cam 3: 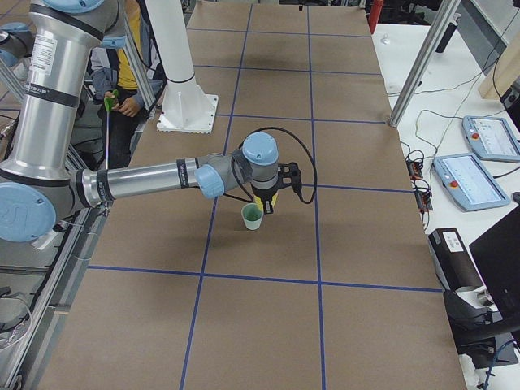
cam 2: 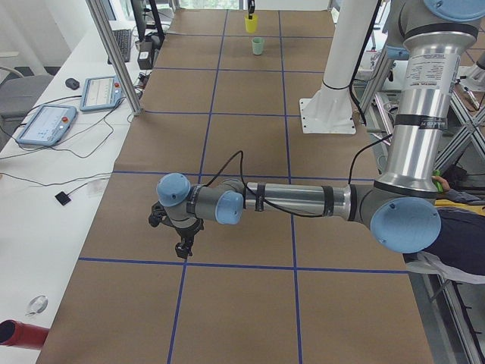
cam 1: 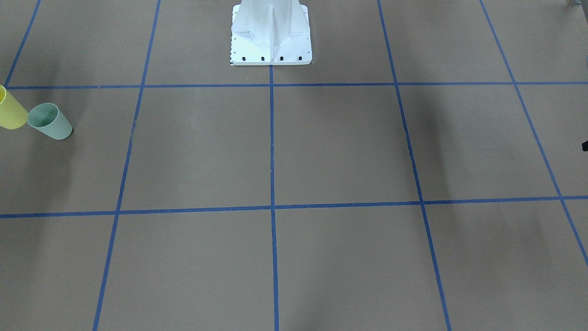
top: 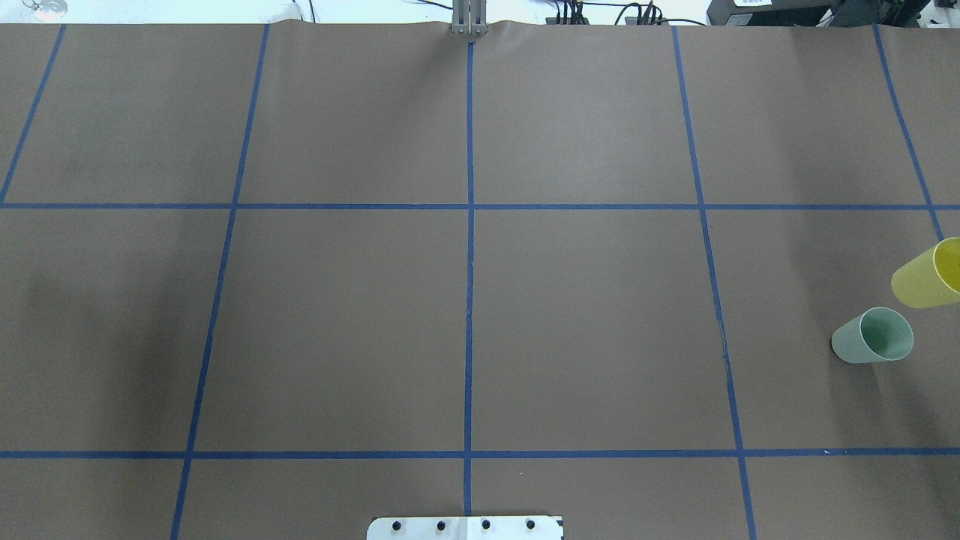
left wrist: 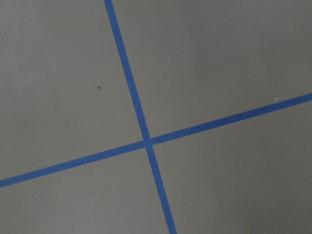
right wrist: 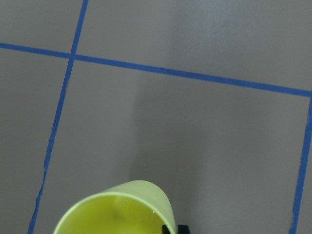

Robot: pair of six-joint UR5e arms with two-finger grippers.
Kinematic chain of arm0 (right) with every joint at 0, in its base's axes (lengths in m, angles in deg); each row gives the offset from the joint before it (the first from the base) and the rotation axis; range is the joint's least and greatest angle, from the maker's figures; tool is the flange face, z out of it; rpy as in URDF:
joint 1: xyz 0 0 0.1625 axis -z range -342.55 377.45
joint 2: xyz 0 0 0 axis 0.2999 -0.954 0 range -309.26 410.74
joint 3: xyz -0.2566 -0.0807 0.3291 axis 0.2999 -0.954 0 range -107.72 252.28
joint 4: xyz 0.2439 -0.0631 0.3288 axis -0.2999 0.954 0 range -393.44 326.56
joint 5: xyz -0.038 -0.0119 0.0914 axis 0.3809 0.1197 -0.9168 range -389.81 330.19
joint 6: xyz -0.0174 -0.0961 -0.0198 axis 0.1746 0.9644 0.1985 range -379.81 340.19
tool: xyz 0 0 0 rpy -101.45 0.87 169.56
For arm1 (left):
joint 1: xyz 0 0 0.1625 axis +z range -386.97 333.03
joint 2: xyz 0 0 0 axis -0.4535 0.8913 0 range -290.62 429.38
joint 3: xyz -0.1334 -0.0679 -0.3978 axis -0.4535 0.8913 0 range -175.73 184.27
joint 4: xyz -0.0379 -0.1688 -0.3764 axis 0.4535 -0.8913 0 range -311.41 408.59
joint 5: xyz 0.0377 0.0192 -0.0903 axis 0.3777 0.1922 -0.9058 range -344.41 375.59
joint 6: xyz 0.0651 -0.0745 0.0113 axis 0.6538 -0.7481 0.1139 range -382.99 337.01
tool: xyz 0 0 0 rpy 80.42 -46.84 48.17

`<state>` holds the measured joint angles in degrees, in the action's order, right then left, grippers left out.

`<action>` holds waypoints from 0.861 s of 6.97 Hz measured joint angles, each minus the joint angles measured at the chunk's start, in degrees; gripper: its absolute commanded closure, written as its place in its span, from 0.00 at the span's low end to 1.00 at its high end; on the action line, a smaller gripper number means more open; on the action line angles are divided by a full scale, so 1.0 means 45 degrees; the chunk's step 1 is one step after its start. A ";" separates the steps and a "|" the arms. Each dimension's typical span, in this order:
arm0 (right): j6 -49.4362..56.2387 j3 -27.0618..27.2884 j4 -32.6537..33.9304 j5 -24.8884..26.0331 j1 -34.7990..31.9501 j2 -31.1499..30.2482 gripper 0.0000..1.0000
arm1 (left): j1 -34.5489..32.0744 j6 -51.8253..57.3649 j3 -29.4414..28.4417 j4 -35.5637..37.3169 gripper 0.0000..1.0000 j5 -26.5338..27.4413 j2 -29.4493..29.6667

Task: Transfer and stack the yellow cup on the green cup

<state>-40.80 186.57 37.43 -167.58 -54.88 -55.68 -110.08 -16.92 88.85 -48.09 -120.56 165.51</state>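
Observation:
The robot's right gripper needs to release the yellow cup inside the opening of the green cup (cam 1: 44,115).
The yellow cup (top: 930,274) is at the table's far right, mouth up, and looks lifted a little off the paper. It also shows in the front view (cam 1: 7,111). The green cup (top: 874,335) stands upright just beside it, apart from it (cam 1: 49,121). My right gripper (cam 3: 267,201) is at the yellow cup's rim, next to the green cup (cam 3: 253,216). The right wrist view shows the yellow cup (right wrist: 117,210) close below with one dark fingertip (right wrist: 183,228) against its wall. My left gripper (cam 2: 182,246) hangs low over the paper far from both cups. I cannot tell whether it is open or shut.
The brown paper table cover (top: 465,315) carries a grid of blue tape lines. The white robot base (cam 1: 271,34) stands at mid table. Tablets (cam 3: 479,158) and cables lie beyond the table's far edge, and a metal post (cam 3: 422,61) stands there.

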 measured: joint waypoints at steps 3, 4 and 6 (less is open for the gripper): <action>-0.0862 -0.0046 -0.1053 0.0463 0.1086 -0.0601 1.00 | -0.0006 0.0001 0.0174 -0.0008 0.00 -0.0113 -0.0104; -0.0890 -0.0056 -0.1086 0.0679 0.1287 -0.0672 1.00 | -0.0006 0.0000 0.0182 -0.0008 0.00 -0.0115 -0.0109; -0.0901 -0.0124 -0.1096 0.0895 0.1499 -0.0717 1.00 | -0.0006 0.0001 0.0208 -0.0015 0.00 -0.0117 -0.0110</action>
<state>-44.86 186.01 32.50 -163.56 -48.14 -58.91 -110.11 -16.92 89.79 -48.15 -121.08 165.01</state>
